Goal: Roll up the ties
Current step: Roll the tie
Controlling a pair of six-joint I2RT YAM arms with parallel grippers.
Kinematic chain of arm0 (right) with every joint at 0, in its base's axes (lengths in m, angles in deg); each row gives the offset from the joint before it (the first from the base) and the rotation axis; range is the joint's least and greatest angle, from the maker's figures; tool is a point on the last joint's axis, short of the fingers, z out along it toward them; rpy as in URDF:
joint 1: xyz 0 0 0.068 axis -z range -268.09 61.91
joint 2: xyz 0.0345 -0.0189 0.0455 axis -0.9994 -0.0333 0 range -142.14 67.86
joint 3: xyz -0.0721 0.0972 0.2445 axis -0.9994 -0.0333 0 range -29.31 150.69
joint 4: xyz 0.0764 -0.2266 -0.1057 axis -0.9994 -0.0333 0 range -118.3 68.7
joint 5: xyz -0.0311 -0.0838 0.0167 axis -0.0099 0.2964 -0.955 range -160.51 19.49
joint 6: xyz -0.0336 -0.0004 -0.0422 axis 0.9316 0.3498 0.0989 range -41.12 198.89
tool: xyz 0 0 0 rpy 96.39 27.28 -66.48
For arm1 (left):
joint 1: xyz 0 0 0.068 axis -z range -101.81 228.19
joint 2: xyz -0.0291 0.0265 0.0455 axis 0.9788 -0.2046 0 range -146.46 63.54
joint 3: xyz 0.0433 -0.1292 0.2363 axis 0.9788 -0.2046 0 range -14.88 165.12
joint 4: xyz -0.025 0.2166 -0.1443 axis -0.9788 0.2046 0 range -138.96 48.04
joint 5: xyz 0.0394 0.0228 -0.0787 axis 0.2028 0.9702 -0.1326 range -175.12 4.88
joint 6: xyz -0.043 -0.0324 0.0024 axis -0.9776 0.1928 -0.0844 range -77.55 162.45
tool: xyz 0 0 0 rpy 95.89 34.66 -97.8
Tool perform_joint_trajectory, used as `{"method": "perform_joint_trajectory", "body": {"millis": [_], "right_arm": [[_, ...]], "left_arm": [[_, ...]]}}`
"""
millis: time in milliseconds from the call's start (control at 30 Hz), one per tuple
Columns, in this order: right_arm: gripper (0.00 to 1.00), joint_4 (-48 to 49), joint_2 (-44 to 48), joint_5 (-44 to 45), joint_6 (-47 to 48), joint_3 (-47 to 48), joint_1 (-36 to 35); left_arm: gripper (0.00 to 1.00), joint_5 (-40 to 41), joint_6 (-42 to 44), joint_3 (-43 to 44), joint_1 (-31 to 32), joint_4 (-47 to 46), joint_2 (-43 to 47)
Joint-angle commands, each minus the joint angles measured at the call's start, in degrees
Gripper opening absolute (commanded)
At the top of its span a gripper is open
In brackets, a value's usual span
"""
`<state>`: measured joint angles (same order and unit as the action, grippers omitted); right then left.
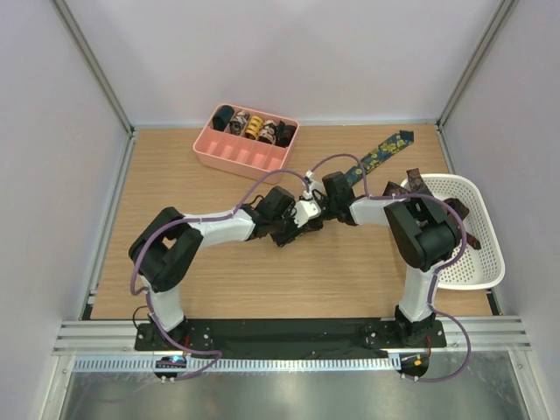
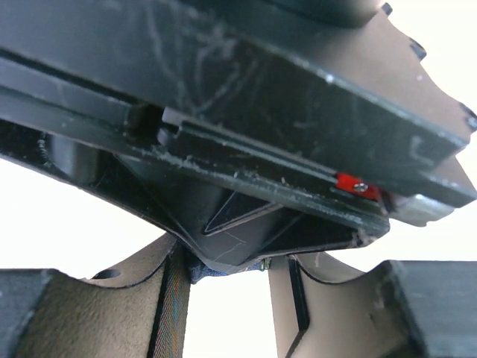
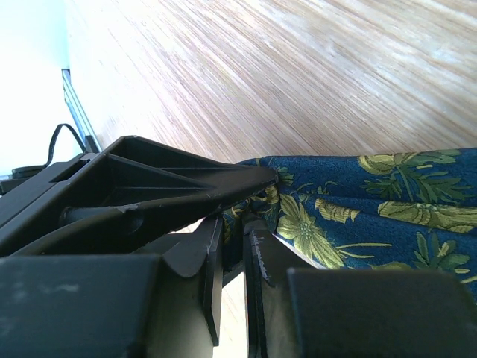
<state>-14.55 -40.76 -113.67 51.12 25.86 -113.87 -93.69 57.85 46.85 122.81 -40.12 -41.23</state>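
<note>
My left gripper's fingers cover just a sliver of the navy tie right now. Next, I open my left gripper and take the bunched cloth [image 3: 234, 231] deeper before my right gripper lets go.
A navy tie with yellow-green print [image 1: 385, 153] lies on the wooden table, its pointed end toward the back right. Its near end runs to where both grippers meet at mid-table. My right gripper [image 1: 325, 203] is shut on that end; in the right wrist view the printed tie [image 3: 358, 209] is bunched in the narrow slot of the right gripper [image 3: 240, 231]. My left gripper [image 1: 308, 213] faces it from the left. The left wrist view shows a bit of the tie's blue cloth [image 2: 200, 273] spanning the tips of the left gripper [image 2: 227, 276], under the right gripper's body.
A pink tray [image 1: 229, 157] at the back holds several small rolled ties [image 1: 254, 127]. A white basket [image 1: 486, 262] at the right edge holds dark and brown ties [image 1: 416, 185]. Metal frame posts and walls close in the table.
</note>
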Motion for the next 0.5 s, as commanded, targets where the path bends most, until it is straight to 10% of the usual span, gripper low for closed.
{"method": "perform_joint_trajectory", "body": {"millis": [0,467], "right_arm": [[0.02,-0.77,-0.79,4.93,0.70,-1.30,2.48],[0.01,-4.19,-6.16,11.16,3.77,0.19,5.12]], "left_arm": [[0.38,2.60,-1.07,1.19,-0.59,4.43,0.27],[0.52,1.64,-1.25,4.45,-0.32,7.51,-1.84]]}}
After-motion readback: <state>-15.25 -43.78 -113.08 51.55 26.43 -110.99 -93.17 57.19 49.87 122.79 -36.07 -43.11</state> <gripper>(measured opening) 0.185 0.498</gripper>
